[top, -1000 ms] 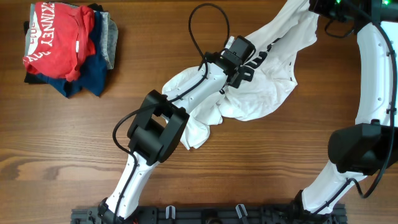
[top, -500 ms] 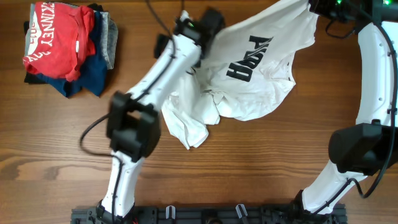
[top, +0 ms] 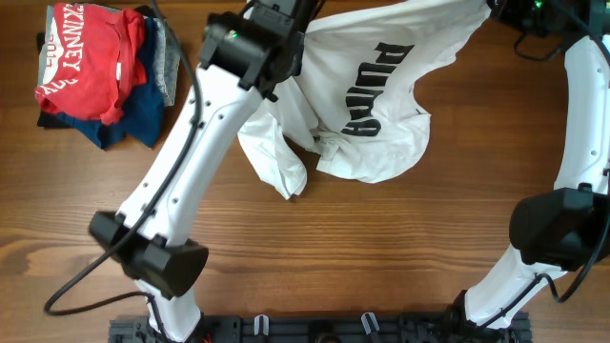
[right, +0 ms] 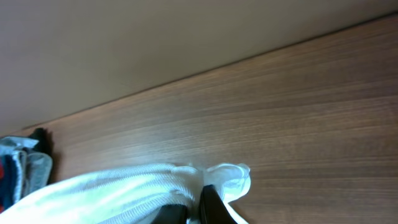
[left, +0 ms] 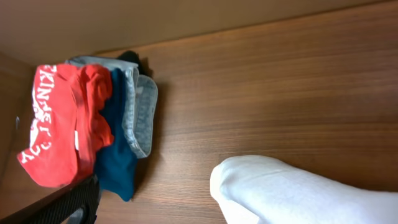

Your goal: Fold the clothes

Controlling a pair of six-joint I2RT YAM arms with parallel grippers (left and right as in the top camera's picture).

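Observation:
My left gripper's open fingers are over the crumpled lower part of the white T-shirt, so next my left gripper backs off, takes the T-shirt's bunched folds (top: pixel 313 138) and stretches them.
The clothes, one white T-shirt (top: pixel 381 105) with black lettering facing up, hang stretched between both arms at the back of the table; the lower part lies crumpled on the wood. My right gripper (right: pixel 194 210) is shut on a bunched white edge of the shirt (right: pixel 124 186), and shows at the top right in the overhead view (top: pixel 488 8). My left gripper (top: pixel 283 11) is at the shirt's upper left corner. In the left wrist view its jaws stand wide: one black finger (left: pixel 74 202) is bare, and white cloth (left: pixel 298 193) covers the other side.
A pile of folded garments, a red T-shirt (top: pixel 86 57) on top of navy (top: pixel 143 110) and grey ones (top: pixel 168 52), sits at the back left corner. The left arm (top: pixel 191 152) slants across the table's left half. The right arm (top: pixel 581 124) runs along the right edge.
My left arm has swung from the shirt's middle up to the back left, and the shirt has spread and shifted left with it, baring the lettering. The right gripper has kept its hold.

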